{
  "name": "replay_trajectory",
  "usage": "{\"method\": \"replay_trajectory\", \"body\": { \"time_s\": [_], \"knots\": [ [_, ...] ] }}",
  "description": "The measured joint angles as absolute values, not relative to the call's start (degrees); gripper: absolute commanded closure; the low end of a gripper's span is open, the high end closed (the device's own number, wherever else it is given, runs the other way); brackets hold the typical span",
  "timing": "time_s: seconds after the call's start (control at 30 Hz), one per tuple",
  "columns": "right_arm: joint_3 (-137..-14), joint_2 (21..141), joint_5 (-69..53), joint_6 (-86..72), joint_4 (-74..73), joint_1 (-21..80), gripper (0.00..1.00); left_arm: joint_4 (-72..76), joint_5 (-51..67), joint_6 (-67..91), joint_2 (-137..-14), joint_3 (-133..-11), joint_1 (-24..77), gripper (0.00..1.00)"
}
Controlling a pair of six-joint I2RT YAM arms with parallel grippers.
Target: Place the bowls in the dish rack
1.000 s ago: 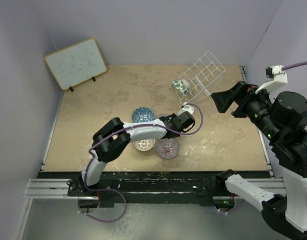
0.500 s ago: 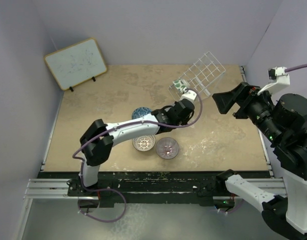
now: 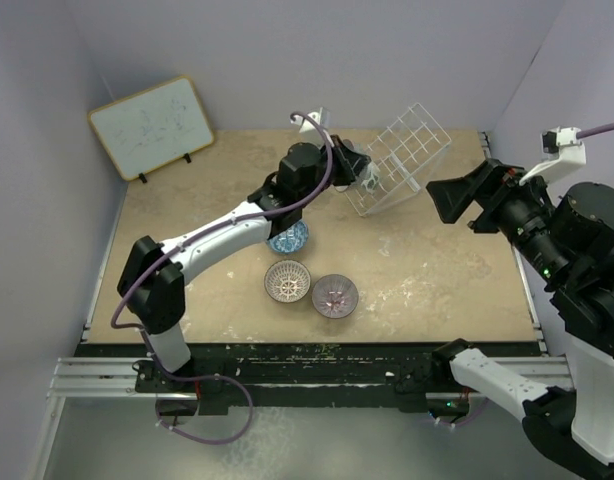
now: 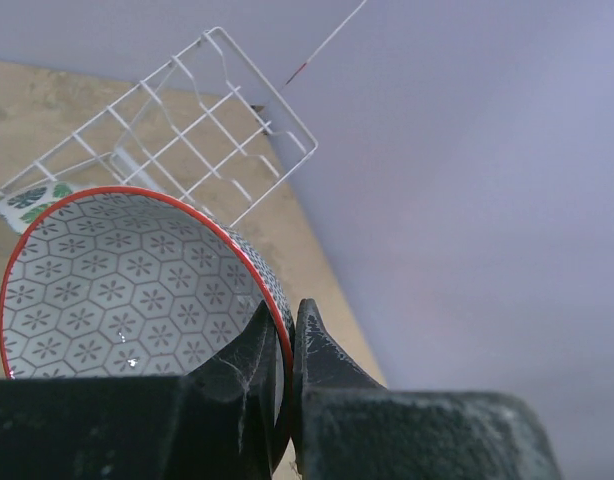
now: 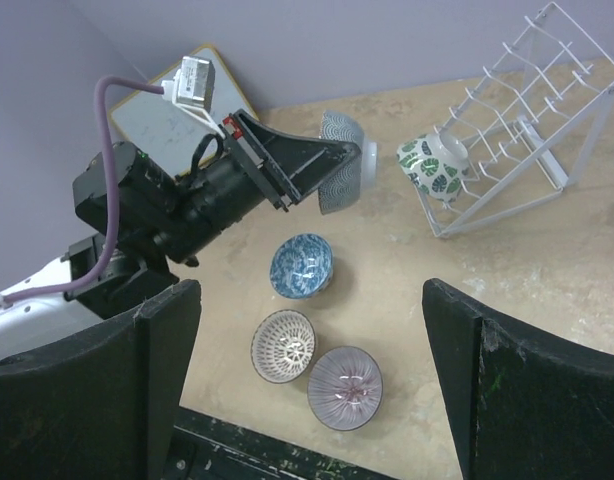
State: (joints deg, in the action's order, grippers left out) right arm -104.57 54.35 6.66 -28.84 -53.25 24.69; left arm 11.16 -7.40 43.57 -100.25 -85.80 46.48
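Note:
Next, I let go of the grey-white bowl with my left gripper in the dish rack's wires snug (image 3: 381,163) (image 4: 99,172) beside the green-and-white bowl. The grey-white bowl is tilted in the air beside the rack.
My left gripper (image 4: 287,310) is shut on the rim of a pale grey-white bowl (image 4: 117,290) with a red edge, one finger inside and one outside. It holds the bowl tilted in the air, just left of the white wire dish rack (image 3: 407,150). A green-and-white bowl (image 5: 432,165) sits on its side in the rack's lower left end. On the table stand a blue bowl (image 3: 287,238), a brown-white lattice bowl (image 3: 288,282) and a pinkish-purple bowl (image 3: 335,295). My right gripper (image 3: 452,200) hangs open above the table's right side, holding nothing.
A wood-framed whiteboard (image 3: 152,127) leans at the back left corner. Purple walls close in the table on the left, back and right. The left arm (image 3: 217,240) stretches across over the blue bowl.
The left arm has lifted the pale grey-white bowl from beside the other bowls and carried it up and back to the rack's left end. The right arm has hardly moved.

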Motion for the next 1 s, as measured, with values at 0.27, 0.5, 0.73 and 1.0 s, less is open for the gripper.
{"method": "replay_trajectory", "body": {
  "time_s": [0.27, 0.5, 0.73, 1.0],
  "knots": [
    [-106.0, 56.1, 6.5, -28.2, -53.3, 24.7, 0.06, 25.5, -0.3, 55.6, -105.4, -84.3, 44.7, 1.0],
    [-106.3, 56.2, 6.5, -27.6, -53.3, 24.7, 0.05, 38.0, 1.8, 64.8, -114.2, -86.3, 44.2, 1.0],
    [-106.7, 56.7, 6.7, -26.8, -53.3, 24.7, 0.05, 47.6, 0.6, 71.5, -123.9, -93.7, 42.7, 1.0],
    [-106.8, 57.0, 7.3, -25.9, -53.7, 24.7, 0.04, 58.5, -3.6, 77.6, -130.6, -96.6, 42.0, 1.0]
  ]
}}
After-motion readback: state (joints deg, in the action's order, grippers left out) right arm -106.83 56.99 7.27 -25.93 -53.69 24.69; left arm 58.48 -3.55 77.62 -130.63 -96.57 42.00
